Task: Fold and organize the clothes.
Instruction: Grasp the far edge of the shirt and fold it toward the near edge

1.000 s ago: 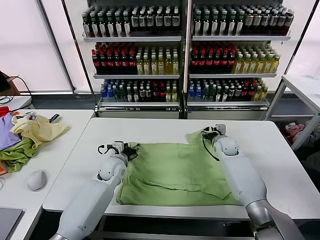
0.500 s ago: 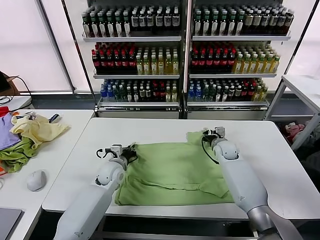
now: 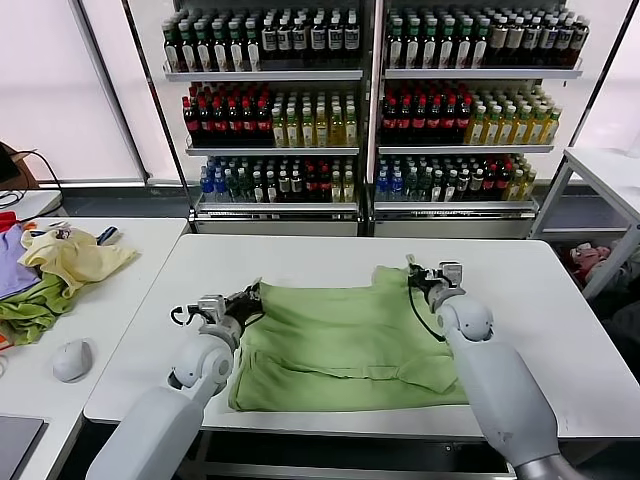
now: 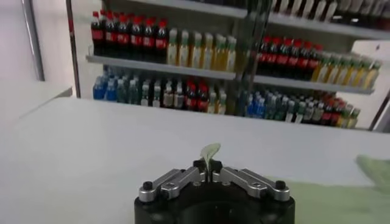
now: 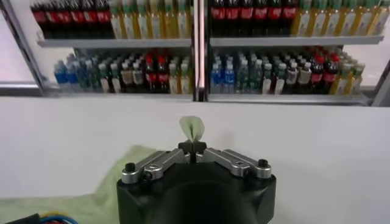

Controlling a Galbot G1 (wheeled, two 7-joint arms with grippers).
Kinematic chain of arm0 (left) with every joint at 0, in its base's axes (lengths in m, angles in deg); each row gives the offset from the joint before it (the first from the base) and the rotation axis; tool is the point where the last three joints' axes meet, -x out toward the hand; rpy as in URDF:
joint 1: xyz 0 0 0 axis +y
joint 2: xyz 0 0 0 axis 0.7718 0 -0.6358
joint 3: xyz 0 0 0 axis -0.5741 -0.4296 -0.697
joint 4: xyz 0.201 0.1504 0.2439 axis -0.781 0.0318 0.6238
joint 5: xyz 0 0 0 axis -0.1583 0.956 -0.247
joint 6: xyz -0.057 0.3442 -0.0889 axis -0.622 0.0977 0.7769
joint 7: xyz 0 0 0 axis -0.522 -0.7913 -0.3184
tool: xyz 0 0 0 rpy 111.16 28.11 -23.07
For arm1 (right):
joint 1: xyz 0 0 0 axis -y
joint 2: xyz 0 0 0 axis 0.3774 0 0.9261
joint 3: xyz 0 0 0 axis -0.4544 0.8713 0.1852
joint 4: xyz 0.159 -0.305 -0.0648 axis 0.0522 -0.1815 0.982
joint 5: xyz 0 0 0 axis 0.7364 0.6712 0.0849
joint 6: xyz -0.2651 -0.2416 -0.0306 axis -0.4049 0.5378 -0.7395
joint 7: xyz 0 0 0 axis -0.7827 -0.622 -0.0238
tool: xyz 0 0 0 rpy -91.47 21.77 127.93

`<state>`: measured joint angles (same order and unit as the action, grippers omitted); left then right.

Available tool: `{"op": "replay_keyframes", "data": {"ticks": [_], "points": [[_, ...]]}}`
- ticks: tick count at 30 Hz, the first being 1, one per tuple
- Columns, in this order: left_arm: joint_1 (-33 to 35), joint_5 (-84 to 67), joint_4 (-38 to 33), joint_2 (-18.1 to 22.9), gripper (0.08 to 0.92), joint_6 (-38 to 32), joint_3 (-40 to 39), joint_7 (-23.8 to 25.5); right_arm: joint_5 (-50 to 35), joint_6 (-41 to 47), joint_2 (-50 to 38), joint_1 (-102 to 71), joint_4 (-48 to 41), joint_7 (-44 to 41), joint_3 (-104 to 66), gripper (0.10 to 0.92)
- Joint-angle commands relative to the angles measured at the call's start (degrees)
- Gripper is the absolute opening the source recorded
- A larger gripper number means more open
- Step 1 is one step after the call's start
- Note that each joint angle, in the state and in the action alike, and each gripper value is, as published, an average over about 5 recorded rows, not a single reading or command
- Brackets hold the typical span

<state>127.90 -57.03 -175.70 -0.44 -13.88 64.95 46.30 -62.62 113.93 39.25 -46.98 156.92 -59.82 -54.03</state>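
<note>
My left gripper is going to let go of the far corner of the polo shirt on the shirt itself (image 3: 264,345), beside the outer end of the near fold.
The light green polo shirt (image 3: 340,340) lies spread on the white table (image 3: 540,300), folded over on itself; its print is hidden. My left gripper (image 3: 246,298) is shut on the shirt's far left corner, and a pinch of green cloth (image 4: 209,153) sticks up between its jaws in the left wrist view. My right gripper (image 3: 415,276) is shut on the shirt's far right corner, with a tuft of green cloth (image 5: 193,128) showing between its jaws in the right wrist view. Both grippers hold the far edge low over the table.
A side table on the left holds a pale yellow garment (image 3: 72,256), a darker green cloth (image 3: 30,310), a purple one (image 3: 12,265) and a grey mouse (image 3: 73,360). Shelves of bottles (image 3: 370,110) stand behind the table. Another table (image 3: 610,175) is at the right.
Both grippers have moved outward and slightly towards the near side with the shirt's corners, the left one leftward, stretching the far edge wider and flatter.
</note>
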Motion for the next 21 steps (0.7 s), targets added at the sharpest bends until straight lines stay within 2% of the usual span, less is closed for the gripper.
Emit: {"op": "replay_keyframes", "data": {"ticks": [1, 13, 21], "points": [[7.5, -3.0, -13.1, -3.2, 0.099, -0.7, 2.6, 0.2, -3.6, 0.8, -4.4, -14.0, 19.7, 0.7, -8.8, 0.115], [15.3, -2.2, -18.8, -5.6, 0.099, 2.6, 3.2, 1.7, -5.2, 2.3, -6.1, -30.1, 31.7, 1.9, -19.3, 0.115], [17.7, 3.9, -18.5, -6.5, 0.099, 5.7, 2.2, 3.2, -3.7, 2.3, -3.9, -37.2, 34.2, 2.6, -21.7, 0.115]]}}
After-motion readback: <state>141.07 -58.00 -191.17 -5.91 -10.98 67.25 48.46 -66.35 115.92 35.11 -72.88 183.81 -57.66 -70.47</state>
